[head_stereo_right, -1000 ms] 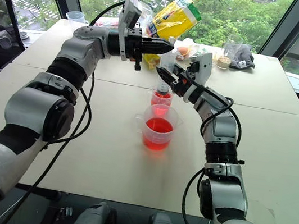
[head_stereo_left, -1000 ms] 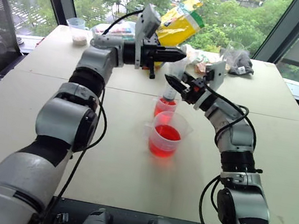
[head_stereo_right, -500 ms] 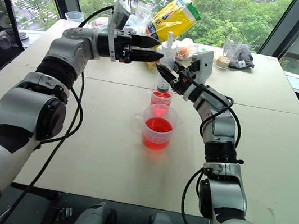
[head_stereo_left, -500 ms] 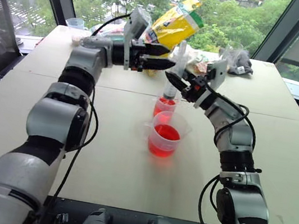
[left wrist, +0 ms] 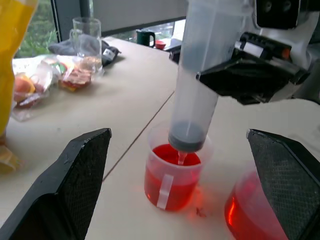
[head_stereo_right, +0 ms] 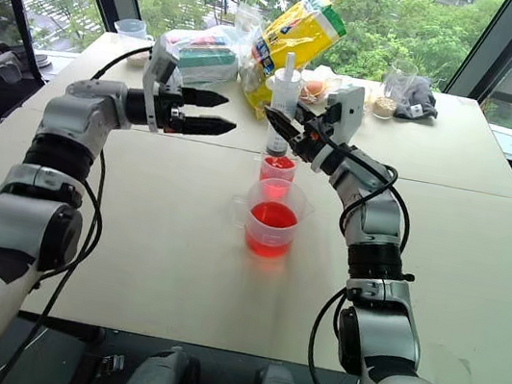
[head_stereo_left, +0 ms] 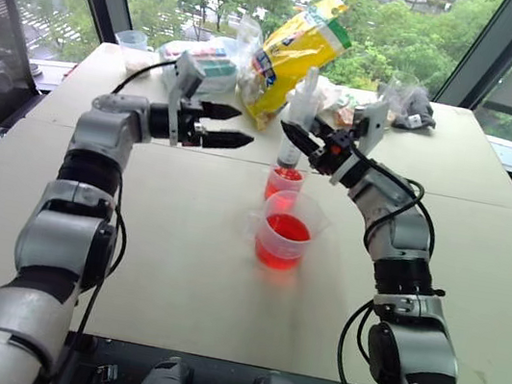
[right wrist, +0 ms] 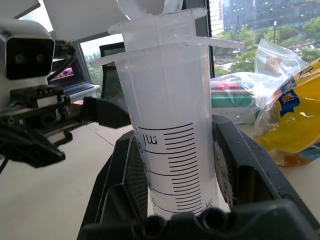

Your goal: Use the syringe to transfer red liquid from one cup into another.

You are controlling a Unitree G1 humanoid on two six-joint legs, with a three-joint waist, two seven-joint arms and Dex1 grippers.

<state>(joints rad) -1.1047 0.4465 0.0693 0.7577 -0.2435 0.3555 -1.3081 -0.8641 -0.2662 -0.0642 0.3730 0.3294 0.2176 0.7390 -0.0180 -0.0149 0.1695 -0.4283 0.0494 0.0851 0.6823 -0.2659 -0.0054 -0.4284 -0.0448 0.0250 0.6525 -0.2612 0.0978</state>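
Note:
The robot's right gripper needs to lay the syringe down on the bare table [head_stereo_left: 383,256] next to the larger cup, across from its handle.
My right gripper [head_stereo_left: 290,137] is shut on the barrel of the syringe [head_stereo_left: 298,121], holding it upright with its tip just over the smaller cup [head_stereo_left: 281,182]. The syringe [left wrist: 197,85] has its grey piston low in the barrel, and a thin reddish nozzle at its end. Red liquid [left wrist: 167,182] sits in that cup. In front of it stands the larger handled cup [head_stereo_left: 286,231], which also holds red liquid [head_stereo_right: 271,218]. My left gripper [head_stereo_left: 244,124] hangs open to the left of the syringe, pointing at it, with nothing between its fingers [left wrist: 75,185].
A yellow bag [head_stereo_left: 298,48] and clear bags of packets lie at the back of the table. A cup with pale grains [head_stereo_left: 134,41] stands far back left. A glass [head_stereo_right: 398,78] and a dark cloth [head_stereo_left: 415,110] are back right.
My left gripper has opened and drawn away to the left and down from the top of the syringe. The right gripper and syringe have stayed over the smaller cup.

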